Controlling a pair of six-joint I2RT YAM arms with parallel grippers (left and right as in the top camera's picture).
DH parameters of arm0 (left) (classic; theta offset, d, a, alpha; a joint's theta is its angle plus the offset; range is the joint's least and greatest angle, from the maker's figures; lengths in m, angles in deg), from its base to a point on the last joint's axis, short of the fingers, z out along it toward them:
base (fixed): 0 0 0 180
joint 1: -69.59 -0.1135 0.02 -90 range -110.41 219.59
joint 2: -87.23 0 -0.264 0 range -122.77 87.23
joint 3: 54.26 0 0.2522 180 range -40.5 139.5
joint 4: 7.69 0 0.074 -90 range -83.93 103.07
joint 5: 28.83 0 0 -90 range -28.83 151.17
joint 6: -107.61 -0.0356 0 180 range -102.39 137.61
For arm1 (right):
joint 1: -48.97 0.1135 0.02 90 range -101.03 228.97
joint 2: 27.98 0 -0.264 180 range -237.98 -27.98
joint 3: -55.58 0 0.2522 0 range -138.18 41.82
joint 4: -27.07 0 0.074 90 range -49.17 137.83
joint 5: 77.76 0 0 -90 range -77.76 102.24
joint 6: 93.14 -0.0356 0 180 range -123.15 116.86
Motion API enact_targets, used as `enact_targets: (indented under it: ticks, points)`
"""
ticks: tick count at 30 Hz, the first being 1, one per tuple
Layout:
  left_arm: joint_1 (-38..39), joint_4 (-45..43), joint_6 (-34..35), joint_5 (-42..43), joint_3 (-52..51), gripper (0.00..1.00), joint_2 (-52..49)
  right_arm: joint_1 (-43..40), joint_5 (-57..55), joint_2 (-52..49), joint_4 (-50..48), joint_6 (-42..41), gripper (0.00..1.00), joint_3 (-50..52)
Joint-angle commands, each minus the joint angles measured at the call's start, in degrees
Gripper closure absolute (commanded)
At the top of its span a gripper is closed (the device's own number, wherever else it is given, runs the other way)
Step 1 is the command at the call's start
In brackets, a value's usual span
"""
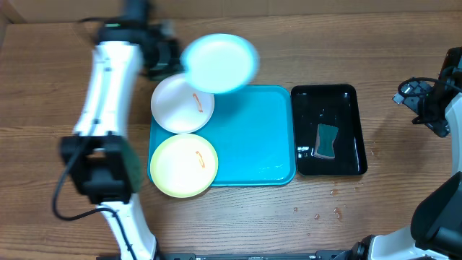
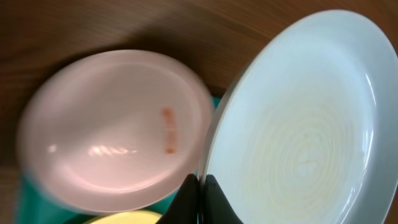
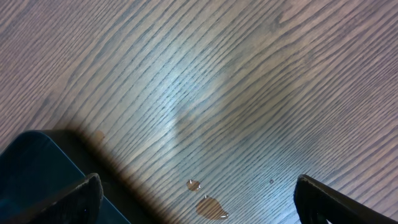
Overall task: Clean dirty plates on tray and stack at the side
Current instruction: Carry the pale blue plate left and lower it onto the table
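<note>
Next, I set the pale blue plate down with my left gripper on the wood [image 1: 112, 122] beside the white plate, just off the turquoise tray.
My left gripper [image 2: 201, 196] is shut on the rim of the pale blue plate [image 1: 219, 63] [image 2: 298, 124], which hangs lifted over the far left corner of the turquoise tray [image 1: 253, 137]. Its face looks clean. The white plate [image 1: 182, 103] [image 2: 118, 130] lies at the tray's far left with an orange-red smear. A yellow-green plate [image 1: 183, 165] [image 2: 127, 218] with a similar smear sits at the near left. My right gripper [image 3: 196, 199] stands open over bare wood at the far right, holding nothing.
A glossy black tray [image 1: 346, 101] right of the turquoise one holds water and a dark green sponge [image 1: 327, 141]. Water drops [image 1: 333, 211] [image 3: 208, 205] lie on the wooden table in front of it.
</note>
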Motion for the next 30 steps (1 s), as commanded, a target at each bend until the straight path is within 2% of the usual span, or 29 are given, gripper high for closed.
enact_targets:
  ticks: [1,6,13,18,30]
  points:
    - [-9.2,3.9,-1.8,0.1,1.1,0.96,1.8,0.1,-0.1,0.2,-0.3,0.1,0.00,-0.6]
    - [-20.7,8.6,-1.8,-8.2,1.1,0.96,1.8,0.1,-0.1,0.2,-0.3,0.0,0.00,-0.6]
    - [-29.1,10.8,-1.3,-20.7,1.1,0.96,1.8,0.1,-0.1,0.2,-0.3,0.1,0.00,-0.6]
    - [-31.2,10.7,-1.3,-26.7,0.7,0.96,1.8,0.1,-0.1,0.2,-0.3,0.0,0.00,-0.6]
    - [-30.6,4.7,-1.3,-29.7,-8.4,0.96,1.8,0.1,-0.1,0.2,-0.3,0.1,0.00,-0.6]
